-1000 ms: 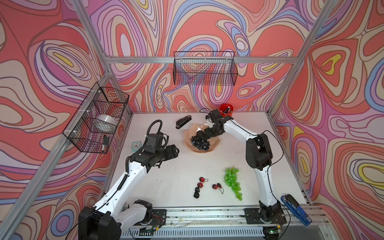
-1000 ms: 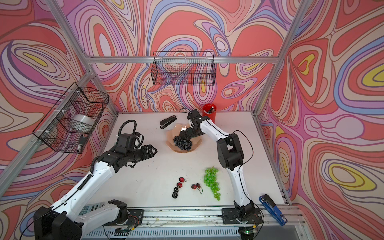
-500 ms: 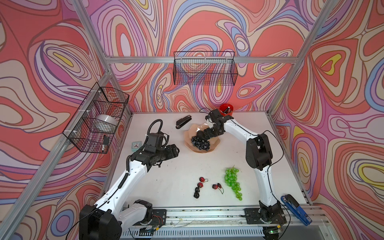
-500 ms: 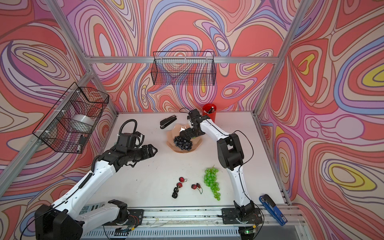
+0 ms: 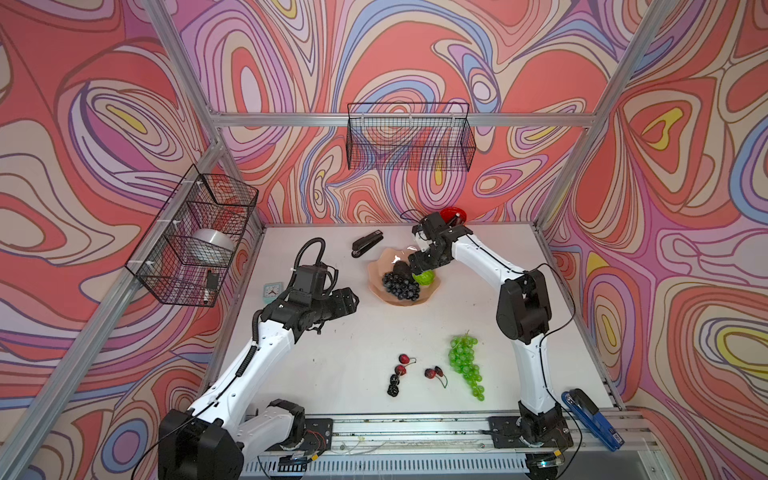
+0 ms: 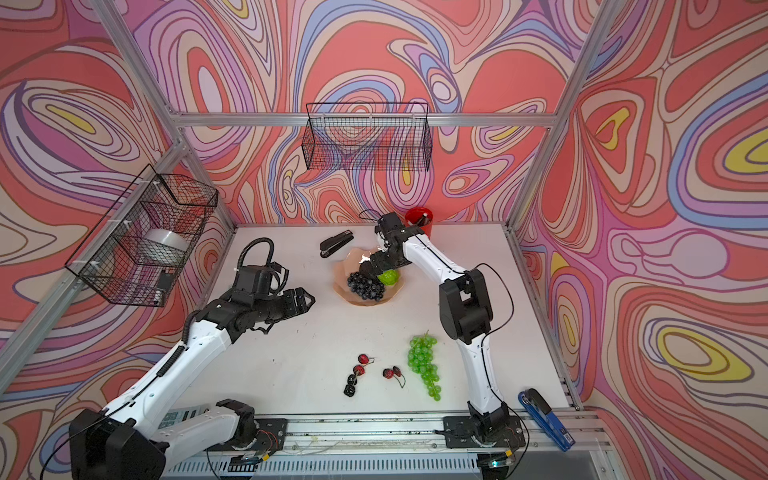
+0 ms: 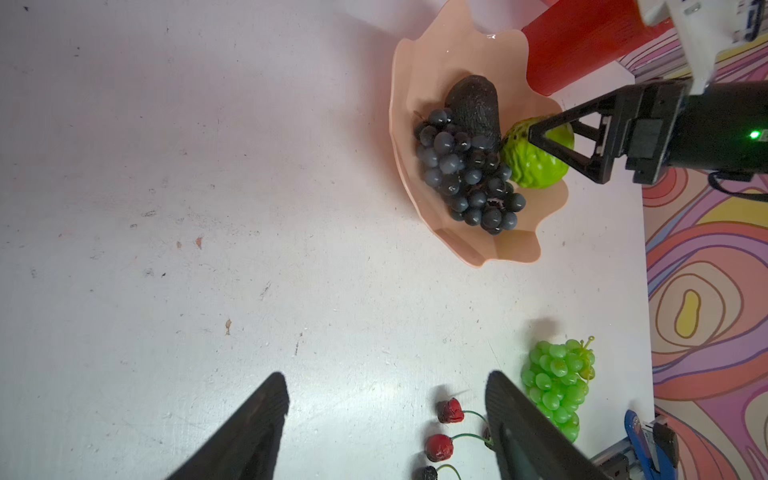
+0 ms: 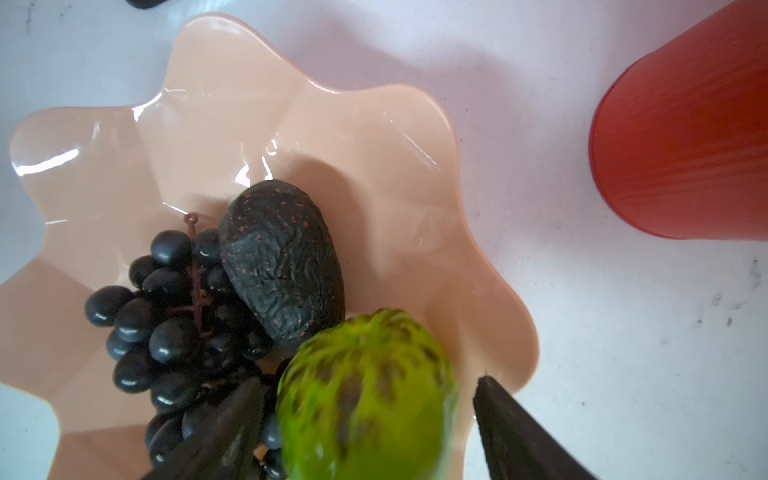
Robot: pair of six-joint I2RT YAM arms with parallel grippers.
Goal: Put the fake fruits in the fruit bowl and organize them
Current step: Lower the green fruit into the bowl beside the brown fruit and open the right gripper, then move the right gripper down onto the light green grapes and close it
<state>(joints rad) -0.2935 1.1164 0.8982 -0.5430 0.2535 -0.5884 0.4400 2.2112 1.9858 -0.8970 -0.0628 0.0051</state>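
Observation:
I should next grasp, with my right gripper, the yellow stem (image 5: 467,336) at the end of the green grapes nearest the fruit bowl.
The peach-pink fruit bowl (image 5: 376,266) (image 8: 249,104) sits mid-back on the table and holds the dark purple grapes (image 5: 401,286) (image 8: 166,324), the dark avocado (image 8: 282,266) and the lime-green fruit (image 5: 424,277) (image 7: 536,166). My right gripper (image 8: 368,382) (image 5: 417,270) is open over the bowl with the lime-green fruit (image 8: 365,395) between its fingers; a gap shows on one side. My left gripper (image 7: 386,378) (image 5: 353,297) hovers open and empty left of the bowl. Green grapes (image 5: 465,365), red cherries (image 5: 403,359) and blackberries (image 5: 392,384) lie near the front.
A red cup (image 5: 453,215) (image 8: 685,145) stands just behind the bowl, close to my right arm. A black stapler (image 5: 366,243) lies left of the bowl, a small clock (image 5: 273,289) by the left wall, a blue stapler (image 5: 590,417) at the front right. Wire baskets hang on the walls.
The lime-green fruit now shows in the bowl at my right gripper, where it was hidden before. The right arm has barely shifted. The left arm has not moved.

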